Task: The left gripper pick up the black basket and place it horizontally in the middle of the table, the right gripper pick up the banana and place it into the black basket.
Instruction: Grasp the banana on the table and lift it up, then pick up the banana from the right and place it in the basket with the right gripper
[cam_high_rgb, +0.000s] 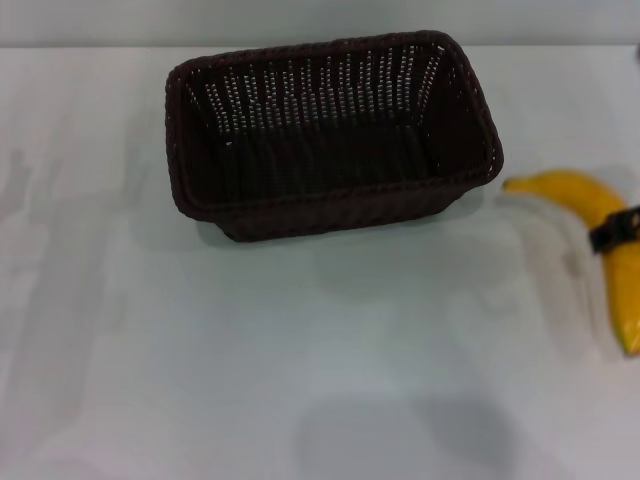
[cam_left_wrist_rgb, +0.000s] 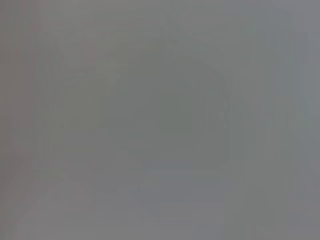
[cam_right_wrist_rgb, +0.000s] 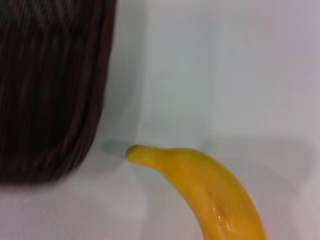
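Observation:
The robot's right gripper will release the banana inside the black basket (cam_high_rgb: 300, 183), along the near long side of the basket.
The black basket (cam_high_rgb: 330, 135) stands upright and empty on the white table (cam_high_rgb: 250, 350), long side across the view, in the middle towards the far edge. The yellow banana (cam_high_rgb: 600, 230) hangs in my right gripper at the view's right edge, its stem end pointing towards the basket's right corner. A small black tip of my right gripper (cam_high_rgb: 615, 230) lies across the banana's middle. In the right wrist view the banana (cam_right_wrist_rgb: 205, 190) sits close below the camera, with the basket wall (cam_right_wrist_rgb: 50, 90) beside it. My left gripper is out of view; the left wrist view shows only a plain grey surface.
The table's far edge runs just behind the basket. Soft shadows fall on the table at the left and near the front.

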